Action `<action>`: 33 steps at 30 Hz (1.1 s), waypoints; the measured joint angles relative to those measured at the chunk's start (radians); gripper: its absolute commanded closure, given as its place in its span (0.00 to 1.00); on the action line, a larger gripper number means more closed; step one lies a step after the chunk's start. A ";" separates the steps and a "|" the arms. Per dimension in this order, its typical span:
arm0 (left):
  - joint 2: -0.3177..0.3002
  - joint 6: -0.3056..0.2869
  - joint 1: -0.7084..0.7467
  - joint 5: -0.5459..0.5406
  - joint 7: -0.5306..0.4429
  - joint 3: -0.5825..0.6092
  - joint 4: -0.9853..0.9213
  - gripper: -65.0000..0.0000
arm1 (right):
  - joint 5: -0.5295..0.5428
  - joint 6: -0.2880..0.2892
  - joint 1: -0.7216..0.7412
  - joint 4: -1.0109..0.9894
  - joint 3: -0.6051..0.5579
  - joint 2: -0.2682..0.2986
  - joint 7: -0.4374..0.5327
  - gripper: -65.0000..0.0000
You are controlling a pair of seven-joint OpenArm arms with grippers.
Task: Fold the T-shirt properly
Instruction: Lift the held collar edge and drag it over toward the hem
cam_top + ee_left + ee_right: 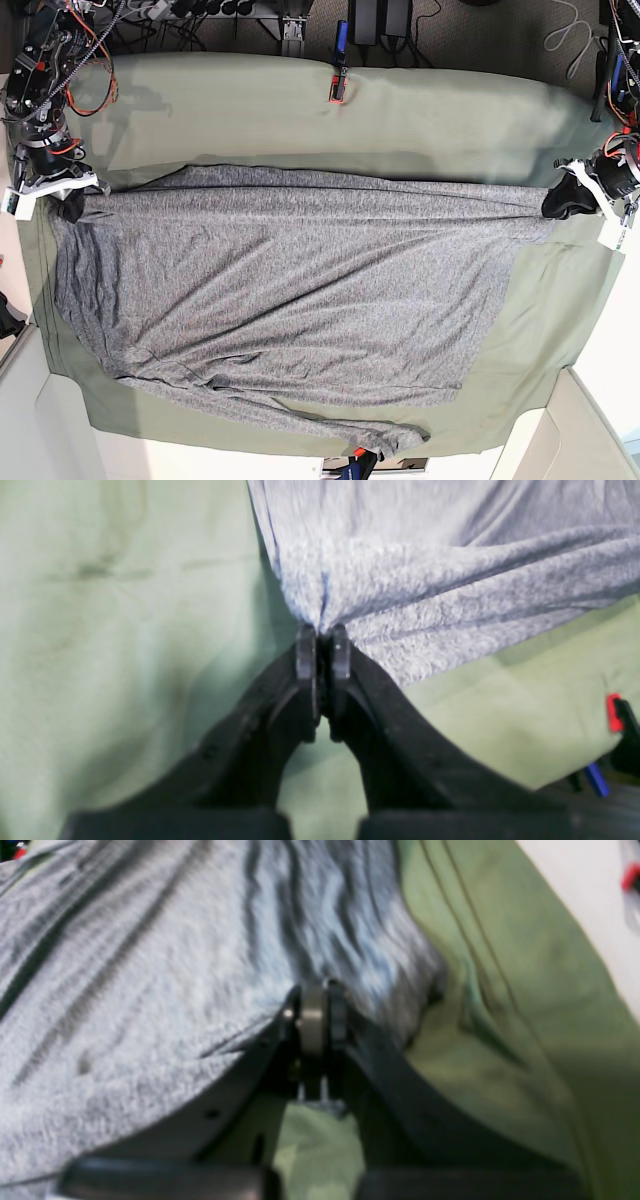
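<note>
My right gripper needs to let go of the T-shirt's upper edge on the lower grey layer, just inside its outer side (84, 264).
The heather-grey T-shirt (280, 290) lies spread wide over the olive-green cloth (430, 110), its upper edge pulled taut between both arms. At the right of the base view my left gripper (556, 203) is shut on one end of that edge; the left wrist view shows its jaws pinched together on a gathered point of the T-shirt (400, 590), at left gripper (322, 640). At the left of the base view my right gripper (72, 205) is shut on the other end, and the right wrist view shows the T-shirt (150, 990) bunched at the closed right gripper (320, 1005).
A red and blue clamp (339, 80) holds the green cloth at the far table edge, and another clamp (357, 462) sits at the near edge. Cables and electronics (90, 60) lie beyond the far edge. White table borders (590, 420) flank the cloth.
</note>
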 measured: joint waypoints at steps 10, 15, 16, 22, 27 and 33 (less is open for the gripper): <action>0.000 -0.002 -0.208 0.246 -0.089 0.240 -0.047 1.00 | -0.023 0.002 0.152 -0.129 0.004 0.003 -0.017 1.00; -0.004 -0.003 -0.357 0.311 -0.116 0.355 -0.161 1.00 | -0.054 0.021 0.197 -0.215 0.004 0.003 0.006 1.00; -0.003 -0.002 -0.386 0.328 -0.141 0.381 -0.193 1.00 | -0.064 0.021 0.206 -0.229 0.004 0.003 0.016 1.00; -0.002 -0.007 -0.600 0.387 -0.225 0.539 -0.415 1.00 | -0.080 0.024 0.277 -0.307 0.004 0.023 0.024 1.00; 0.003 -0.008 -0.719 0.380 -0.274 0.629 -0.558 1.00 | -0.077 0.030 0.351 -0.394 0.004 0.065 0.023 1.00; 0.006 -0.008 -0.743 0.383 -0.296 0.692 -0.623 1.00 | -0.084 0.066 0.376 -0.443 -0.003 0.080 0.023 1.00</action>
